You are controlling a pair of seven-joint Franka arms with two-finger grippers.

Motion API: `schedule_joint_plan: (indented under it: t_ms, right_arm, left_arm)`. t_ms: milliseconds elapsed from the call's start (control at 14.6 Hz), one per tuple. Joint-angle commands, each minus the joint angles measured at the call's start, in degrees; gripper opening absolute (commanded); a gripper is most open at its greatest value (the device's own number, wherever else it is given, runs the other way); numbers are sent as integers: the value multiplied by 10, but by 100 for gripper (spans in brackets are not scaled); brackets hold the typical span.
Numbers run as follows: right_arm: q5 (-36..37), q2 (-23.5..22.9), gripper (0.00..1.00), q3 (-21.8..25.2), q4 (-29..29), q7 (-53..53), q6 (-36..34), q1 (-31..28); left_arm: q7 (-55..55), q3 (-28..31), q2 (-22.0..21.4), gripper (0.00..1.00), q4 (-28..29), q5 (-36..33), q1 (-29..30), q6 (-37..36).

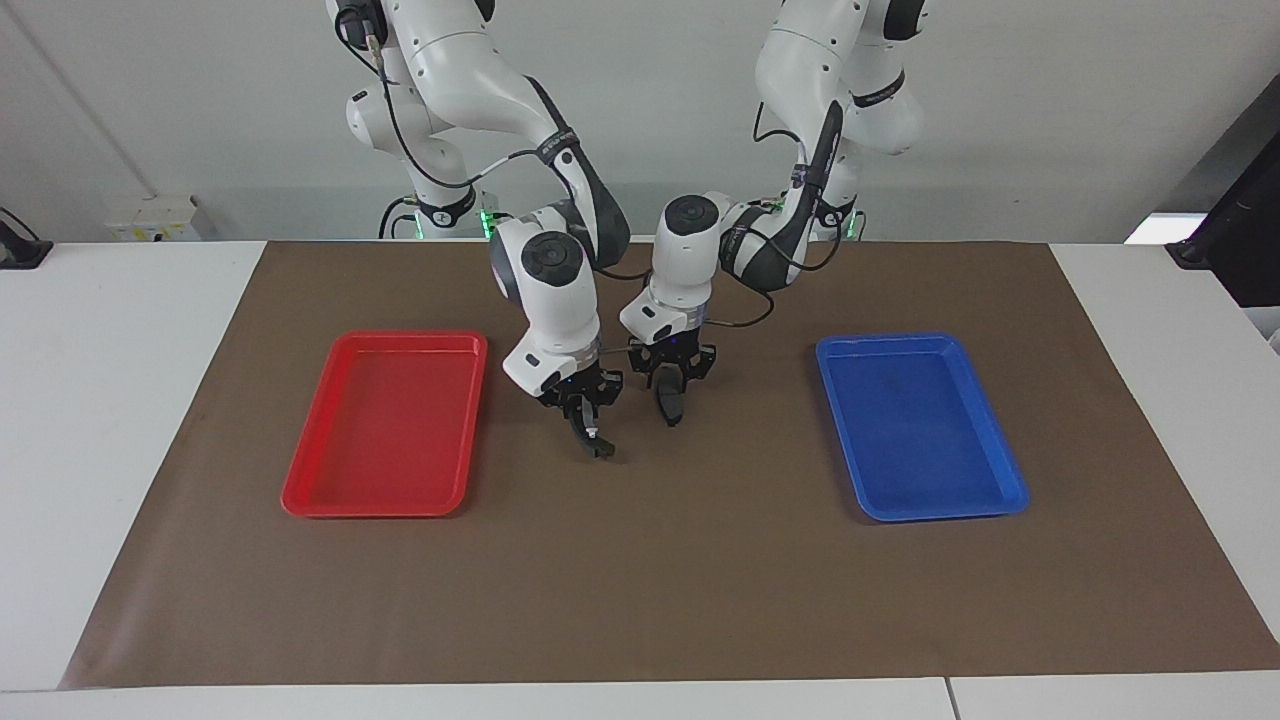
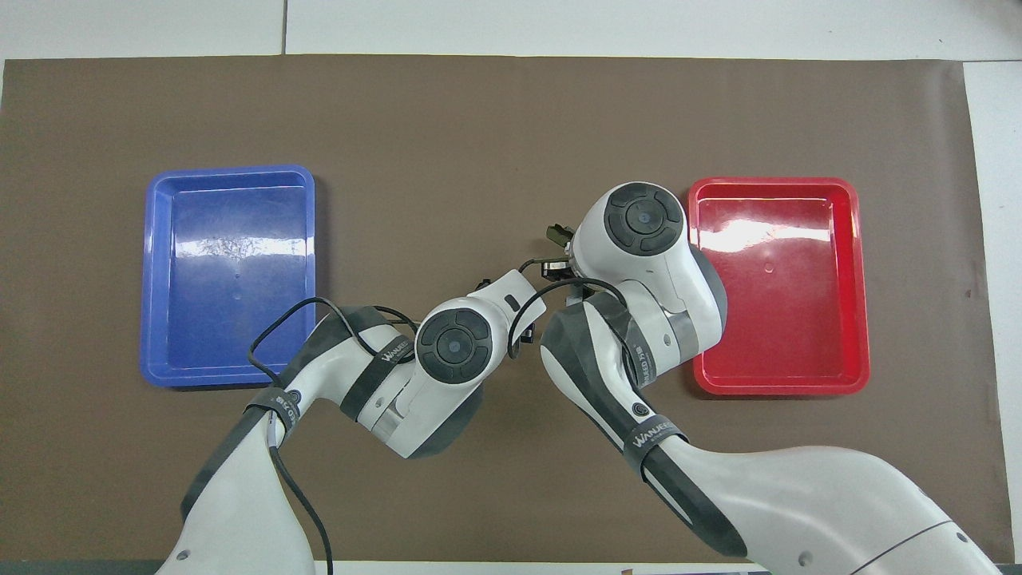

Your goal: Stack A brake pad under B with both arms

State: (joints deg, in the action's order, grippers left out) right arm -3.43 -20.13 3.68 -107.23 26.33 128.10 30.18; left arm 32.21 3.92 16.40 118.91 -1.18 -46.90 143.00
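Note:
Next, the right gripper lets go of B on top of the A brake pad, on the brown mat midway (image 2: 489, 323) between the trays.
My right gripper (image 1: 586, 425) hangs over the middle of the brown mat, shut on B (image 1: 598, 449), a dark narrow piece with a shiny spot that points down from the fingers. My left gripper (image 1: 670, 392) hangs close beside it, toward the blue tray, opening, with nothing between the fingers. The two grippers are a small gap apart and both are above the mat. In the overhead view the arms' wrists cover both grippers and the held piece almost entirely.
A red tray (image 1: 410, 336) with nothing in it lies toward the right arm's end of the mat and also shows in the overhead view (image 2: 770, 182). A blue tray (image 1: 885, 338) with nothing in it lies toward the left arm's end and shows in the overhead view (image 2: 227, 169).

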Motion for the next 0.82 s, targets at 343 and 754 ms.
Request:
schedule_joint_plan:
  t_ms: [343,754]
  right_arm:
    - [-27,3,0,-3,15,10,5,2]
    - [-40,-32,0,-3,57,100,12,84]
  left_arm:
    - [-93,8,-113,98,2,3,105,-153]
    - [-207,9,-171,98,-1,3,246,-212]
